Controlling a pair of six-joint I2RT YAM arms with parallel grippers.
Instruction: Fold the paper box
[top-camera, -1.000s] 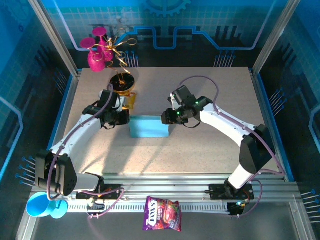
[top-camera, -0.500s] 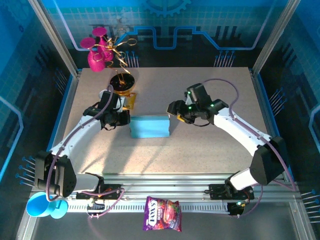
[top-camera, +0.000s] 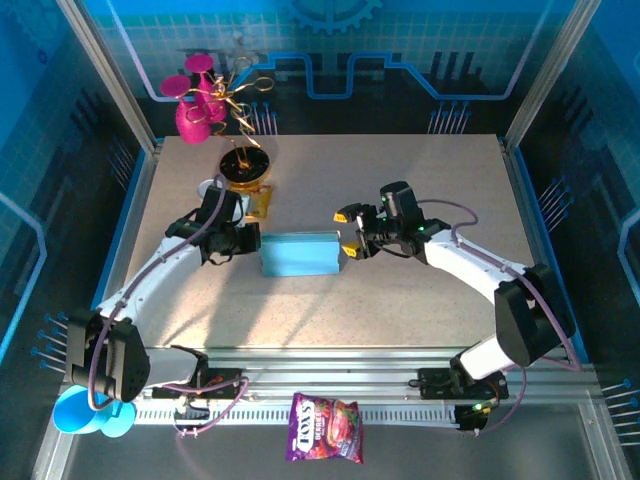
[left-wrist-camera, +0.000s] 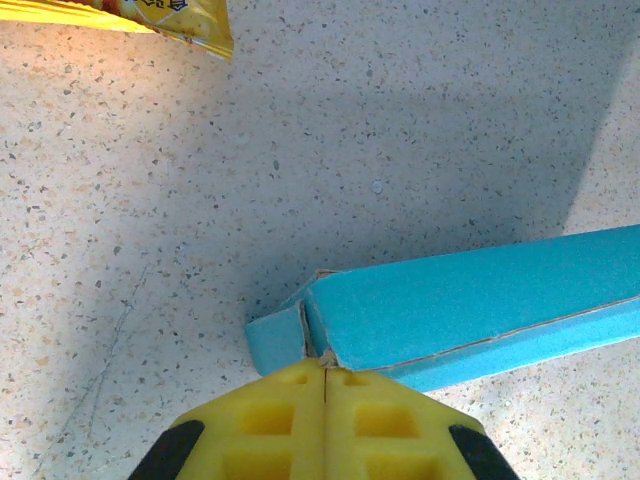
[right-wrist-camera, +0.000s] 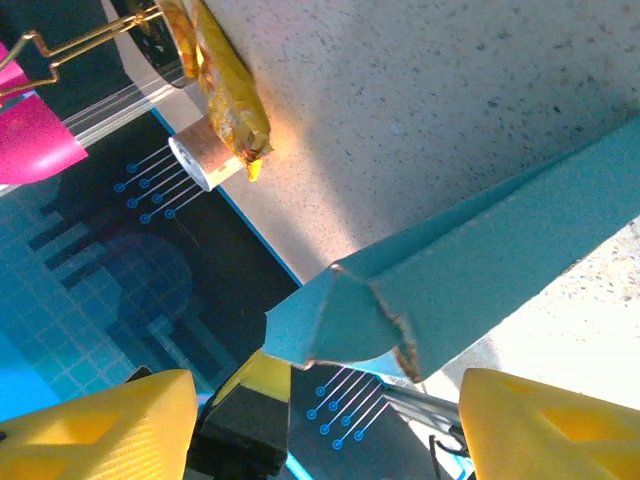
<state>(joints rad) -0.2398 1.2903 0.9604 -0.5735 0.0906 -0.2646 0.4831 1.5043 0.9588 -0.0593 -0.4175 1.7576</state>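
My right gripper is to close around the box's end (right-wrist-camera: 398, 330) and press the end flap in before backing off, because that flap sticks out of the paper box.
The paper box (top-camera: 298, 254) lies near the table's middle as a light-blue, closed-looking rectangle. My left gripper (top-camera: 247, 241) is shut, and its yellow fingertips (left-wrist-camera: 325, 372) touch the box's left end (left-wrist-camera: 290, 335), where a seam shows raw cardboard edges. My right gripper (top-camera: 349, 232) is open at the box's right end. In the right wrist view its yellow fingers (right-wrist-camera: 100, 425) stand wide apart, and the box's end flap (right-wrist-camera: 350, 320) points into the gap without touching either finger.
A yellow snack packet (top-camera: 259, 201), a brown bowl with gold wire (top-camera: 245, 166) and a white cylinder (top-camera: 211, 189) sit behind the left gripper. Pink vessels (top-camera: 194, 104) stand at the back left. A blue cup (top-camera: 88, 411) and a purple candy bag (top-camera: 325, 428) lie by the front rail.
My right gripper has opened, let go of the box's right end and backed off a little to the right. The left gripper and the box have stayed put.
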